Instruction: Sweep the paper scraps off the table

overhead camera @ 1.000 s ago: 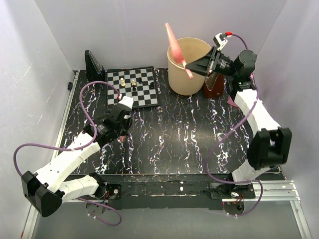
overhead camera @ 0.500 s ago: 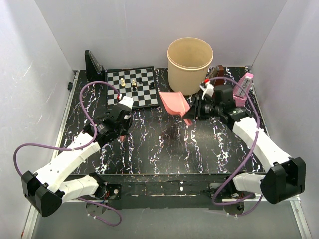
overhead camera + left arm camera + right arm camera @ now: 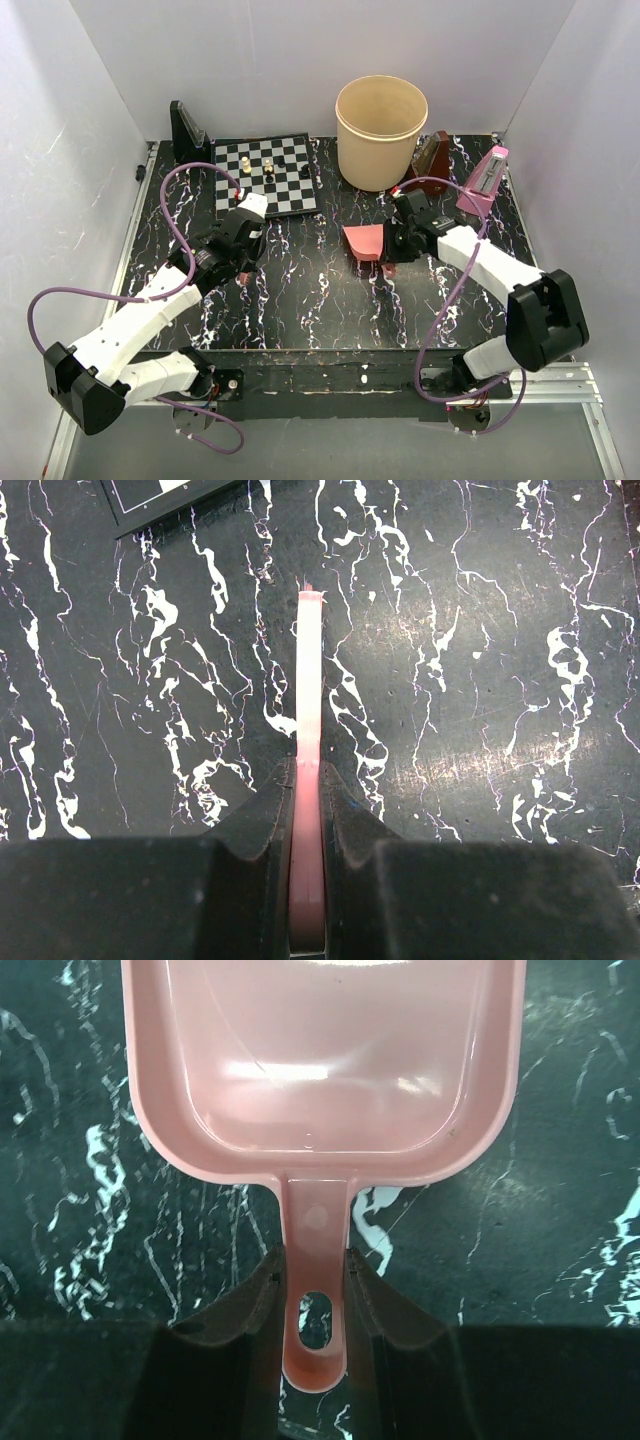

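Note:
I will use my left gripper to set the pink tool on the black marbled table (image 3: 312, 247) between the chessboard and the pink dustpan.
No paper scraps show on the black marbled table (image 3: 320, 300) in any view. My right gripper (image 3: 388, 245) is shut on the handle of a pink dustpan (image 3: 363, 243), held low over the table right of centre. In the right wrist view the gripper (image 3: 315, 1290) clamps the handle and the dustpan (image 3: 320, 1060) is empty. My left gripper (image 3: 243, 265) is at the left, below the chessboard. In the left wrist view it (image 3: 308, 780) is shut on a thin pink flat tool (image 3: 310, 670) seen edge-on, pointing forward just above the table.
A tall beige bucket (image 3: 380, 130) stands at the back centre. A chessboard (image 3: 265, 175) with a few pieces lies at the back left, a black stand (image 3: 187, 130) to its left. A brown object (image 3: 432, 158) and a pink metronome-like object (image 3: 482, 180) stand at the back right.
My right arm has brought the dustpan down from over the bucket to low over the table, then a little nearer. The left arm has not moved.

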Tool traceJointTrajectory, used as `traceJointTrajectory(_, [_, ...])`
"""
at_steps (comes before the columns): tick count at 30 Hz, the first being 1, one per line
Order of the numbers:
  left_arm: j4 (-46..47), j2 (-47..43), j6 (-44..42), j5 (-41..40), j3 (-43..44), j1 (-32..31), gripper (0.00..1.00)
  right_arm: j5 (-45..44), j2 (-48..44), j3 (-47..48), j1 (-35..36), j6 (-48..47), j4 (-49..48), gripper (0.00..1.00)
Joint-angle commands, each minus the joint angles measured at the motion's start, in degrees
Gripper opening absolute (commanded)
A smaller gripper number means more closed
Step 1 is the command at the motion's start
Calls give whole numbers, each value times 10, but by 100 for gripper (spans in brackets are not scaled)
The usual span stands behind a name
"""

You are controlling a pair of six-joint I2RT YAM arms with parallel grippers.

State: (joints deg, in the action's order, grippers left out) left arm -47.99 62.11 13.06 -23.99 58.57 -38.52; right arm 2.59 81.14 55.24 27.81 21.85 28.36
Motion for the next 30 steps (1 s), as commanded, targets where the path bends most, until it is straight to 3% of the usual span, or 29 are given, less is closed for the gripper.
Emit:
traceJointTrajectory(1, [7, -5, -1, -10, 2, -2, 0, -91, 33, 62, 15, -10, 19, 4])
traceJointTrajectory(3, [7, -6, -1, -9, 2, -1, 0, -107, 52, 95, 17, -12, 36, 9])
traceJointTrajectory(5, [7, -6, -1, -9, 2, -2, 0, -116, 67, 133, 20, -12, 60, 22])
traceJointTrajectory(6, [7, -6, -1, -9, 3, -1, 0, -125, 74, 151, 22, -11, 73, 33])
traceJointTrajectory(8, [8, -7, -1, -9, 2, -1, 0, -135, 70, 180, 26, -13, 88, 77])
traceJointTrajectory(9, [8, -7, -1, -8, 1, -1, 0, -128, 62, 186, 29, -20, 83, 81])
traceJointTrajectory(14, [7, -7, -2, -9, 1, -2, 0, -80, 9, 178, 29, -28, 47, 87])
traceJointTrajectory(19, [7, -8, -2, -8, 1, -1, 0, -87, -58, 84, 29, -24, -21, 87])
traceJointTrajectory(22, [6, -8, -2, -4, 1, -1, 0, -99, -128, -22, 29, -12, -99, 87])
traceJointTrajectory(27, [6, -8, -3, -4, 3, -1, 0, -106, -294, -251, 29, 5, -310, 87])
traceJointTrajectory(30, [7, -7, -4, -3, 2, -1, 0, -125, -354, -341, 29, 15, -365, 88])
